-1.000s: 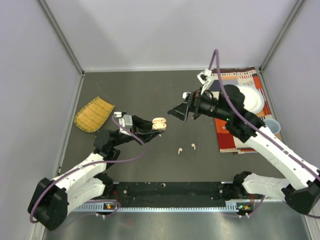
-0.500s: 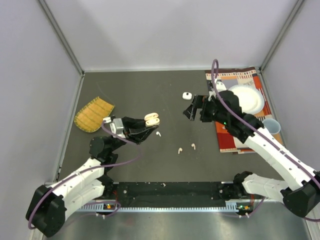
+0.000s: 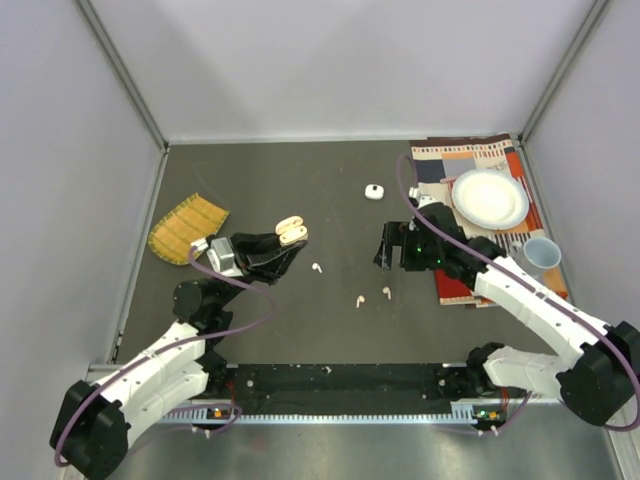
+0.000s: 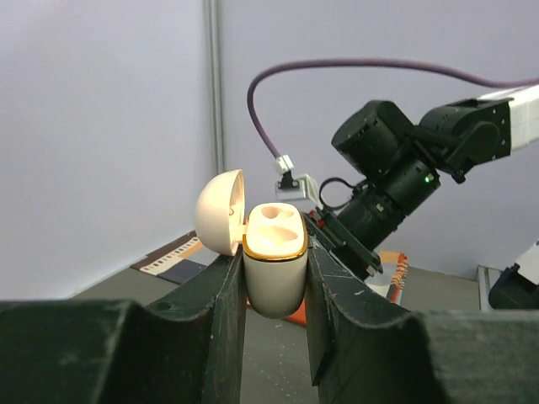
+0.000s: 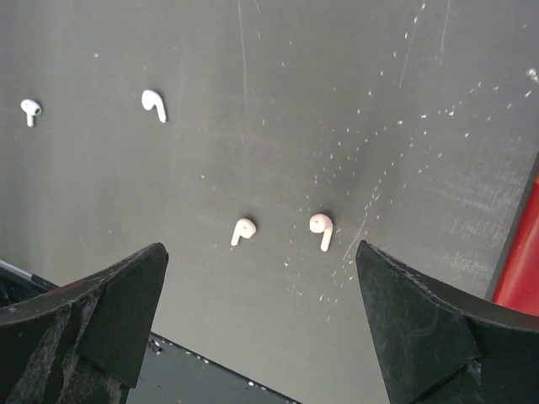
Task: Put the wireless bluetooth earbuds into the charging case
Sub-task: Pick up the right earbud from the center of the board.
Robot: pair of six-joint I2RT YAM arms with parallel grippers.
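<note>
I will close my right gripper on the round head of the peach-pink earbud (image 3: 386, 290) (image 5: 319, 223) that lies closer to the patterned mat.
My left gripper (image 3: 285, 240) is shut on the peach charging case (image 3: 291, 233) and holds it above the table, lid open. In the left wrist view the case (image 4: 274, 261) sits upright between my fingers (image 4: 221, 295), its sockets empty. Two peach-pink earbuds (image 3: 358, 300) (image 3: 386, 293) lie on the table; in the right wrist view they (image 5: 242, 230) (image 5: 321, 229) lie below my open, empty right gripper (image 5: 259, 248). One white earbud (image 3: 316, 268) lies left of them. The right wrist view shows two white earbuds (image 5: 153, 103) (image 5: 30, 109).
A small white case (image 3: 373, 191) lies further back. A patterned mat (image 3: 452, 164) with a white plate (image 3: 490, 198) and a cup (image 3: 541, 253) is at the right. A woven yellow mat (image 3: 186, 228) lies at the left. A black rail (image 3: 340, 380) runs along the near edge.
My left gripper has drawn back to the left with the case. My right gripper has moved nearer and lower, over the peach-pink earbuds. The white case and a white earbud have come into view.
</note>
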